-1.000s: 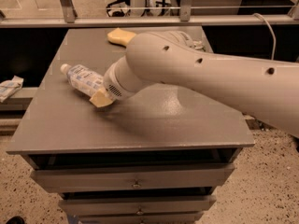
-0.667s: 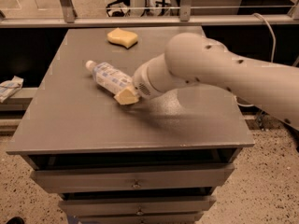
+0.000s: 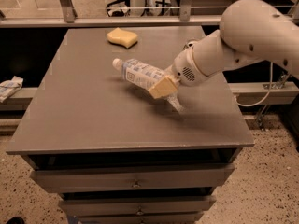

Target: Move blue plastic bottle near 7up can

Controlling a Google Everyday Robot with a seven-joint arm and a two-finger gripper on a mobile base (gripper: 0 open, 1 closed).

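Next, I let go of the blue plastic bottle on the grey table (image 3: pixel 190 89) in front of the 7up can.
The blue plastic bottle (image 3: pixel 139 73), clear with a white cap and pale blue label, lies tilted with its cap pointing left, a little above the grey table (image 3: pixel 88 111). My gripper (image 3: pixel 163 85) is shut on the bottle's right end; a tan finger pad (image 3: pixel 162 87) shows in front of it. The 7up can is almost wholly hidden behind my arm; only a sliver of pale rim (image 3: pixel 189 44) shows at the table's back right, just beyond the gripper.
A yellow sponge (image 3: pixel 122 36) lies at the back middle of the table. The table is a drawer cabinet with drawers (image 3: pixel 135 183) below. A white wrapper (image 3: pixel 9 87) lies on a low ledge at the left. A rail runs behind the table.
My gripper has carried the bottle to the right across the table, from the left part toward the middle right, and the arm has drawn back to the right.
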